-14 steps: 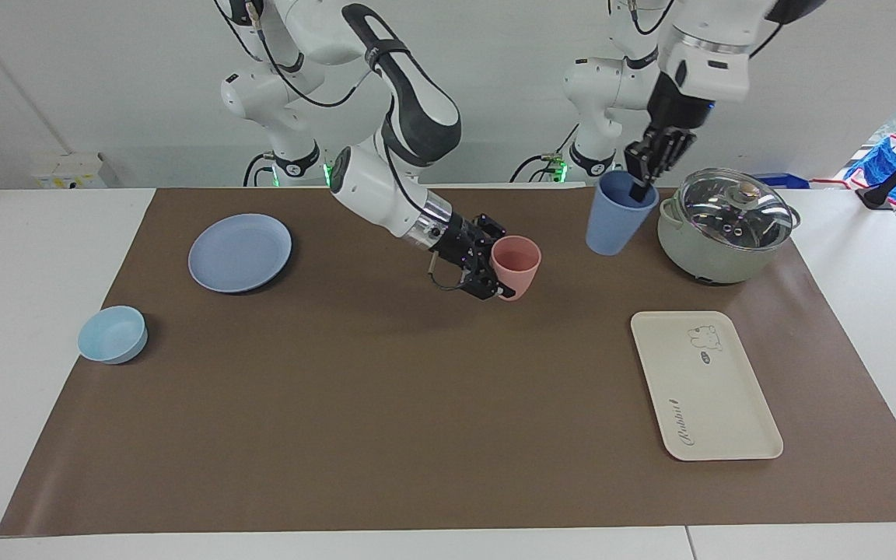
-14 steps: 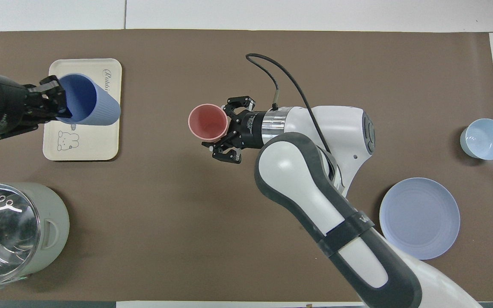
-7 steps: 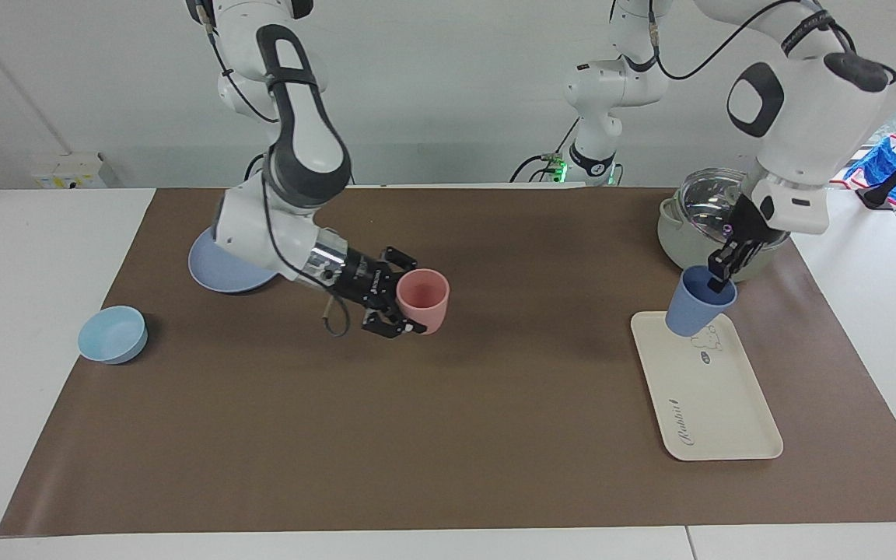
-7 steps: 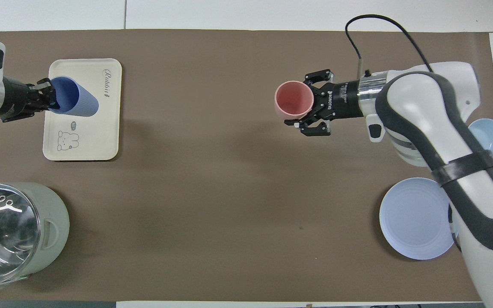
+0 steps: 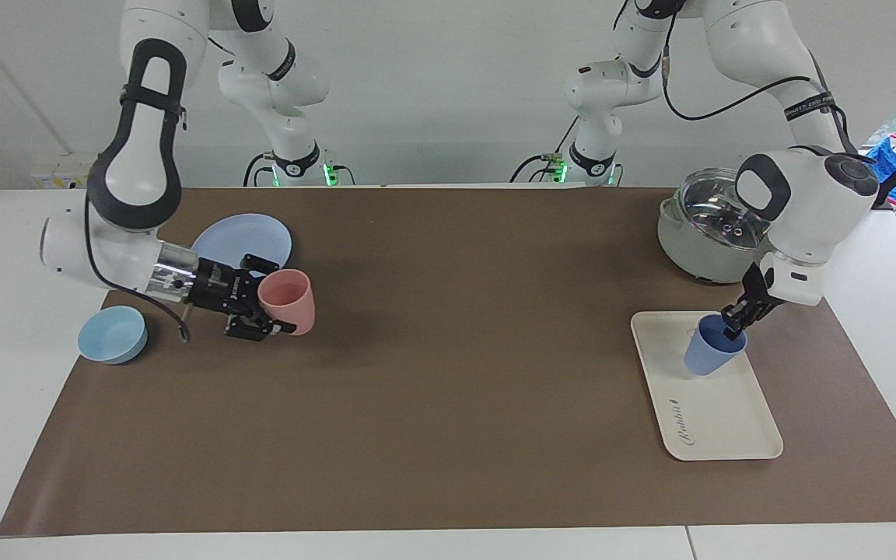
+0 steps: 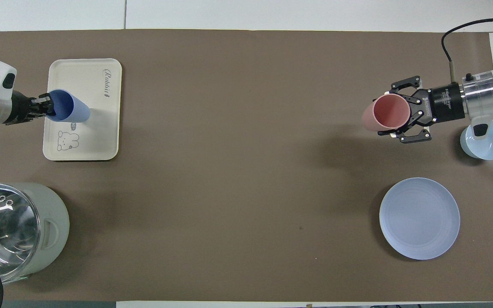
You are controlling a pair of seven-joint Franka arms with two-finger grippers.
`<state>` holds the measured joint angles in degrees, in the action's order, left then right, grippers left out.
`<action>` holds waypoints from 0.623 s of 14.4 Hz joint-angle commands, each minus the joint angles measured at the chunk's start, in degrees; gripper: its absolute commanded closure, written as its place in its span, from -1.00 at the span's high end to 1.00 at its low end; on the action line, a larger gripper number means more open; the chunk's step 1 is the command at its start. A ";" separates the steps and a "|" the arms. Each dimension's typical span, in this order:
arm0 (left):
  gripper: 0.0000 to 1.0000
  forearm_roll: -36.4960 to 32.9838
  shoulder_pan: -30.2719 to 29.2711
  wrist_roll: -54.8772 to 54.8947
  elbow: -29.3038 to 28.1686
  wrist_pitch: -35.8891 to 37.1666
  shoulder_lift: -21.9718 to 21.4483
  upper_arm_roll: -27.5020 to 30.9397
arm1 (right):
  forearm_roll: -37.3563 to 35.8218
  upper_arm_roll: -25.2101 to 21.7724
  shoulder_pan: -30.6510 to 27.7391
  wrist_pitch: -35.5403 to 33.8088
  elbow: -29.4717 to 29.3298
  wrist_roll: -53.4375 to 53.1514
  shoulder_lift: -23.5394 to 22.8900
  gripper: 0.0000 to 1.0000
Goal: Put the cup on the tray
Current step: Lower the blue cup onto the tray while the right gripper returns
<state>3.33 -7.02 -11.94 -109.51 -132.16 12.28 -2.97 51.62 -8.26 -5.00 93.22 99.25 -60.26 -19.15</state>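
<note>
The robot's right gripper should stand the pink cup, which is held over the mat now, on the mat (image 6: 407, 133) between the light-blue bowl and the open mat.
The periwinkle-blue cup (image 5: 706, 354) is tilted and low over the cream tray (image 5: 728, 424), at the tray's end nearer the robots, by the rabbit drawing. I cannot tell if its base touches the tray. My left gripper (image 5: 731, 327) is shut on the cup's rim, one finger inside. In the overhead view the cup (image 6: 72, 112) lies over the tray (image 6: 96, 141) with the left gripper (image 6: 48, 109) at its rim. My right gripper (image 5: 271, 303) is shut on a pink cup (image 5: 290, 302) and holds it over the mat.
A round blue plate (image 5: 242, 245) and a light-blue bowl (image 5: 112, 334) lie at the right arm's end, close to the pink cup (image 6: 384, 119). A grey-green pot with a glass lid (image 5: 708, 233) stands near the tray, nearer the robots.
The left gripper has lowered the blue cup from high up to low over the tray. The right gripper has carried the pink cup from mid-table toward the plate and bowl.
</note>
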 commanded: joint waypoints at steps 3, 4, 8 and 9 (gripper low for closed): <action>-1.00 0.54 -0.01 0.69 -1.14 -5.03 1.79 -0.37 | -4.07 0.97 -7.38 -6.56 -6.96 5.05 -8.52 -1.00; -1.00 0.54 -0.01 0.78 -1.23 -5.13 1.96 -0.37 | -4.34 0.97 -8.44 -6.56 -7.05 6.63 -9.76 -1.00; 0.99 0.45 0.26 1.13 -1.14 -5.74 2.49 -0.37 | -7.57 1.06 -9.06 -13.13 -17.82 8.49 -20.47 -1.00; 1.00 0.45 0.43 1.04 -0.27 -5.31 2.66 -0.37 | -9.85 1.14 -9.06 -14.55 -20.56 8.49 -21.97 -1.00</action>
<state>3.33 -6.93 -11.82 -109.84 -136.13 14.87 -3.39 45.59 -8.00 -13.50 83.18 87.85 -51.84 -35.80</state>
